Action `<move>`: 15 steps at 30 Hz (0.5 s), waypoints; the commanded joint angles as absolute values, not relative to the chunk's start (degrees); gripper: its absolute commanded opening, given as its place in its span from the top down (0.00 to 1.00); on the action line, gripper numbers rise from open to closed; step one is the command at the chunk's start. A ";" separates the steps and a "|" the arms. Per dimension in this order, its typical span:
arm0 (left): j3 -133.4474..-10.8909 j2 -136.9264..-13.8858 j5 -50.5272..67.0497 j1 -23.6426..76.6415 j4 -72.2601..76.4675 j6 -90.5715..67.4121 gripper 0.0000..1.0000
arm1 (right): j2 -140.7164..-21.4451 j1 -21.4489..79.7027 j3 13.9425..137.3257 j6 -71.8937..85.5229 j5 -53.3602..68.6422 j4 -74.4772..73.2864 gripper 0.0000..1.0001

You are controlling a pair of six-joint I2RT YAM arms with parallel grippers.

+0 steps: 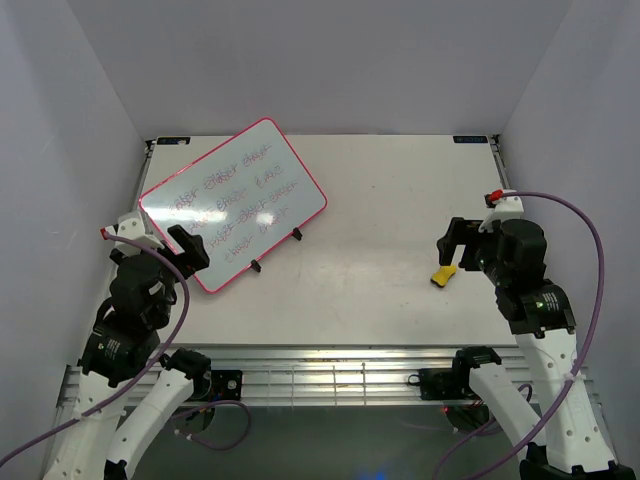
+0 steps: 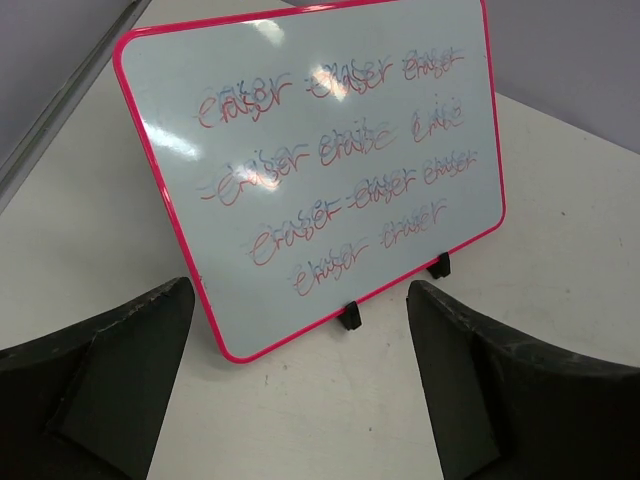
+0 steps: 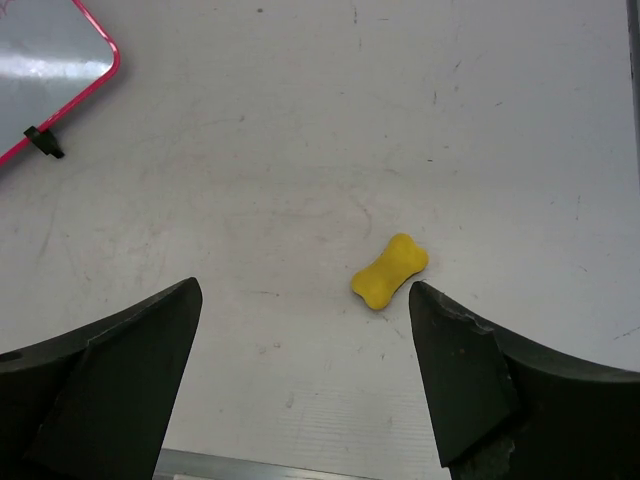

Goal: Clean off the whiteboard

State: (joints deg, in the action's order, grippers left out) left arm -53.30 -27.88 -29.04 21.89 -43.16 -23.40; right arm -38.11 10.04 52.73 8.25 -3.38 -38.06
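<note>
The whiteboard should stay steady for erasing, so I will close my left gripper on the whiteboard's nearest short edge (image 1: 150, 217) (image 2: 137, 112), just below the upper corner of that edge.
The whiteboard (image 1: 233, 200) with a pink-red frame stands tilted on small black clip feet at the back left, covered with rows of red and blue writing. It fills the left wrist view (image 2: 310, 160) and its corner shows in the right wrist view (image 3: 45, 70). My left gripper (image 1: 188, 250) is open and empty just in front of the board's near corner. A small yellow bone-shaped eraser (image 1: 444, 273) lies on the table at the right; it also shows in the right wrist view (image 3: 390, 271). My right gripper (image 1: 456, 243) is open and empty above it.
The white table (image 1: 380, 200) ends at a metal rail (image 1: 330, 375) along its near edge. Purple cables (image 1: 590, 250) run from both arms. Grey walls close in the left, back and right sides.
</note>
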 commanded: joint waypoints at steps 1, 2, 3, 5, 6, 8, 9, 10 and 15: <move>-52.74 -27.60 -28.30 21.97 -42.01 -23.73 0.02 | -37.01 10.20 53.35 7.21 -2.64 -36.21 0.10; -52.65 -27.77 -28.21 21.97 -41.92 -24.34 0.02 | -36.83 10.11 53.26 7.21 -2.72 -35.78 0.10; -52.39 -27.69 -28.13 21.97 -41.75 -24.61 0.02 | -36.65 10.19 53.17 7.29 -2.64 -35.60 0.10; -51.34 -27.60 -27.25 21.97 -40.44 -24.70 0.02 | -36.21 10.20 52.48 7.82 -2.03 -34.81 0.10; -50.89 -27.60 -27.07 21.97 -39.91 -24.87 0.02 | -35.95 10.20 51.86 8.00 -1.15 -33.41 0.10; -50.36 -28.03 -24.81 21.97 -38.68 -24.87 0.02 | -34.90 10.11 49.67 8.52 -0.62 -31.47 0.10; -50.54 -29.34 -23.22 21.97 -38.24 -23.48 0.02 | -34.37 10.11 49.05 8.96 -0.53 -29.55 0.10; -50.71 -30.23 -22.07 21.97 -37.80 -23.21 0.02 | -33.32 10.19 48.35 9.31 -0.61 -28.75 0.10; -54.74 -38.48 -18.55 21.97 -35.95 -21.62 0.02 | -30.50 10.20 44.92 11.25 4.64 -23.48 0.10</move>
State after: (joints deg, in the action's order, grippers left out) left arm -51.64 -33.80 -22.83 21.87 -38.65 -23.33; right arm -32.05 10.04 46.09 9.54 0.82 -30.85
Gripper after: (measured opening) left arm 0.976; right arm 0.898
